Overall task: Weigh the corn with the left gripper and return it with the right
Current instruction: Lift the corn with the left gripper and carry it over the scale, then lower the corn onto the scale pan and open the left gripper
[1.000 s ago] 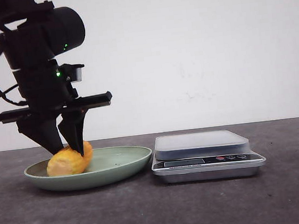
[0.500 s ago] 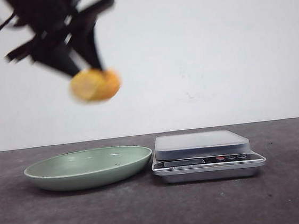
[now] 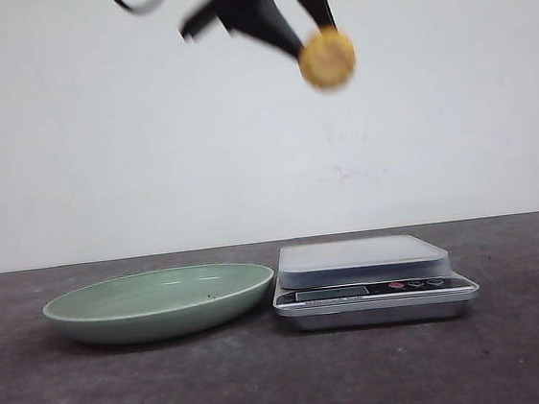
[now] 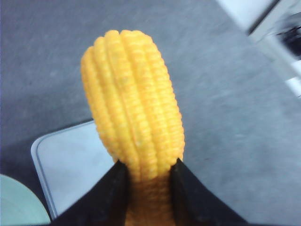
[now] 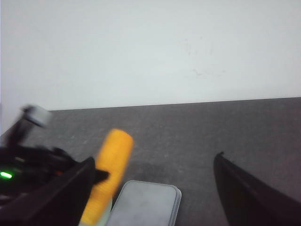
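Next, my left gripper puts the corn, now hanging roughly above the scale, down and lets go of it on the middle of the scale's platform [image 3: 356, 241] [image 4: 123, 173].
High in the front view, the yellow-orange corn [image 3: 327, 58] hangs in the air, roughly above the scale [image 3: 363, 262]. My left gripper [image 3: 313, 35] is shut on it from above. In the left wrist view the two black fingers pinch the lower end of the corn [image 4: 134, 113], with the scale's platform [image 4: 70, 165] far below. My right gripper [image 5: 153, 162] stands open with nothing between its fingers. Past it I see the corn [image 5: 113, 165] and the scale [image 5: 148, 205]. The right gripper is outside the front view.
A green plate [image 3: 90, 329] with nothing in it sits on the dark table left of the scale. A corner of the plate [image 4: 14, 205] shows in the left wrist view. The left arm [image 5: 23, 169] with a green light is beside the right gripper's finger.
My left gripper lifted the corn off the green plate, then carried it up and to the right, from above the plate to above the scale.
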Action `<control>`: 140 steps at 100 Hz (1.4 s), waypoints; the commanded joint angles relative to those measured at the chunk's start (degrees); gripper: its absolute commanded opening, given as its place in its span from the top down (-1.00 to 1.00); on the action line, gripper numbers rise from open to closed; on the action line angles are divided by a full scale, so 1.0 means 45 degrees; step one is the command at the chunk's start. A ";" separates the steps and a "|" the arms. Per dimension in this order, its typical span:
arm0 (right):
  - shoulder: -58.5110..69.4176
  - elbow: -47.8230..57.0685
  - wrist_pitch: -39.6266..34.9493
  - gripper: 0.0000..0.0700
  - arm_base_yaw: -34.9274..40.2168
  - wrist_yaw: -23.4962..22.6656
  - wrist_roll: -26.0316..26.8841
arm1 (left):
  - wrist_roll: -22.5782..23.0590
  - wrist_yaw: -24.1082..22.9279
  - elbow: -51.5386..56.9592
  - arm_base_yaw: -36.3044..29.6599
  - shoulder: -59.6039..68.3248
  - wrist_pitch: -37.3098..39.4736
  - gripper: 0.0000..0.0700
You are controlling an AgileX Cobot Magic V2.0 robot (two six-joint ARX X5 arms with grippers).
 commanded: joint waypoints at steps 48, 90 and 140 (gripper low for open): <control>0.0029 0.0248 -0.0355 -0.46 0.0053 0.0015 -0.0243 | -0.0738 -0.0753 0.0355 -0.0194 0.3619 0.0389 0.99; 0.0024 0.0248 -0.0423 -0.46 0.0053 0.0019 -0.0238 | -0.0539 -0.0753 0.0355 -0.0185 0.3944 0.0476 0.11; 0.0029 0.0248 -0.0559 -0.46 0.0053 0.0019 -0.0291 | 0.0102 -0.0748 0.0355 -0.0291 0.3555 0.0389 -0.61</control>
